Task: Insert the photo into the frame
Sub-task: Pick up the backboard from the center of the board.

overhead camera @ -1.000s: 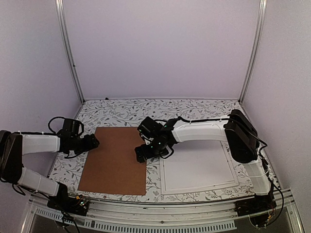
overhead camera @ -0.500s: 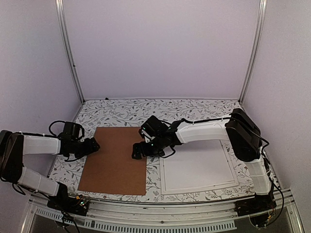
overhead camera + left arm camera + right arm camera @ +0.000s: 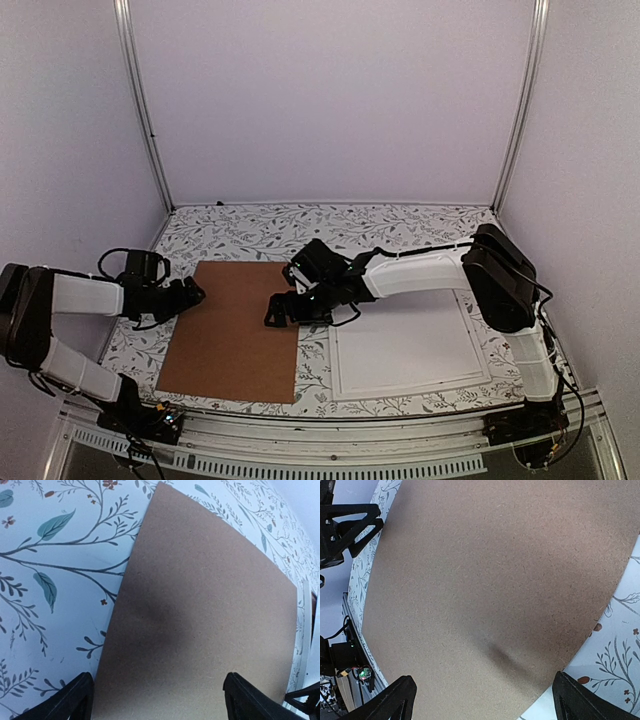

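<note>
My left gripper needs to back off and take the board's edge closer to its middle [image 3: 182, 320], because it is too near the far corner of the brown backing board.
The photo is not visible in any view. A plain brown backing board [image 3: 235, 335] lies flat on the left half of the table. To its right lies the white frame [image 3: 410, 384], with a white surface filling it. My left gripper [image 3: 190, 293] is open at the board's left edge. In the left wrist view, the left gripper [image 3: 157, 700] has one finger over the cloth and the other over the board [image 3: 200, 605]. My right gripper [image 3: 275, 312] is open low over the board's right edge. In the right wrist view, the right gripper [image 3: 482, 700] spans bare board [image 3: 495, 580]. Neither gripper holds anything.
A leaf-patterned cloth [image 3: 260, 230] covers the table. Pale walls and metal posts [image 3: 140, 100] enclose the back and sides. The right arm [image 3: 420, 268] reaches across above the frame's far left corner. The left gripper's fingers [image 3: 350, 525] show at the board's far side in the right wrist view.
The right gripper has moved left, onto the board's right edge. The board's near end has shifted slightly left. The left gripper has opened a little wider.
</note>
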Controlling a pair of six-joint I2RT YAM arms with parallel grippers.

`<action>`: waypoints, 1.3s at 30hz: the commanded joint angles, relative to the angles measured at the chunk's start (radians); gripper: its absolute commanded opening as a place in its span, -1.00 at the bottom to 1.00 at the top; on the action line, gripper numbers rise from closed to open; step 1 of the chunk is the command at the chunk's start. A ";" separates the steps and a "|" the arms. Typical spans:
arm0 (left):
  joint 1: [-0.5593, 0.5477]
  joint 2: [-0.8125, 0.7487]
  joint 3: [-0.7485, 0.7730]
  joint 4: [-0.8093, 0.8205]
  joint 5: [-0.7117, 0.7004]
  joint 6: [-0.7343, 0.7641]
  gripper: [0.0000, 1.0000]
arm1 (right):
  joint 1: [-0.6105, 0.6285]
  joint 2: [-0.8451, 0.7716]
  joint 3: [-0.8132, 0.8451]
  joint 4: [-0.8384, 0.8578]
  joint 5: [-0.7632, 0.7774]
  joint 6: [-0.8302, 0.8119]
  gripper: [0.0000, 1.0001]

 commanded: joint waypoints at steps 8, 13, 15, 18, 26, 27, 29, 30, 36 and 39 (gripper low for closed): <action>0.009 -0.045 -0.087 -0.009 0.159 -0.044 0.67 | 0.002 0.054 -0.032 -0.026 -0.032 0.029 0.98; 0.009 -0.069 -0.096 0.019 0.246 -0.068 0.45 | 0.002 0.054 -0.039 -0.020 -0.036 0.039 0.98; 0.009 -0.091 -0.103 0.032 0.285 -0.083 0.37 | 0.001 0.056 -0.045 -0.020 -0.033 0.043 0.98; 0.009 -0.146 -0.107 0.029 0.321 -0.095 0.29 | -0.004 0.051 -0.058 -0.017 -0.033 0.050 0.98; 0.009 -0.270 -0.091 -0.003 0.398 -0.112 0.18 | -0.011 0.055 -0.067 -0.005 -0.037 0.053 0.98; 0.009 -0.283 -0.084 -0.020 0.393 -0.114 0.19 | -0.011 0.058 -0.068 -0.005 -0.038 0.052 0.98; 0.009 -0.316 -0.060 -0.107 0.336 -0.098 0.22 | -0.012 0.060 -0.073 -0.005 -0.038 0.052 0.98; 0.009 -0.333 -0.047 -0.148 0.280 -0.084 0.28 | -0.012 0.059 -0.075 -0.004 -0.039 0.052 0.98; 0.009 -0.359 -0.030 -0.202 0.081 -0.053 0.62 | -0.015 0.035 -0.088 -0.006 -0.016 0.049 0.98; 0.009 -0.318 -0.017 -0.222 0.028 -0.033 0.65 | -0.015 0.013 -0.095 -0.008 0.010 0.048 0.98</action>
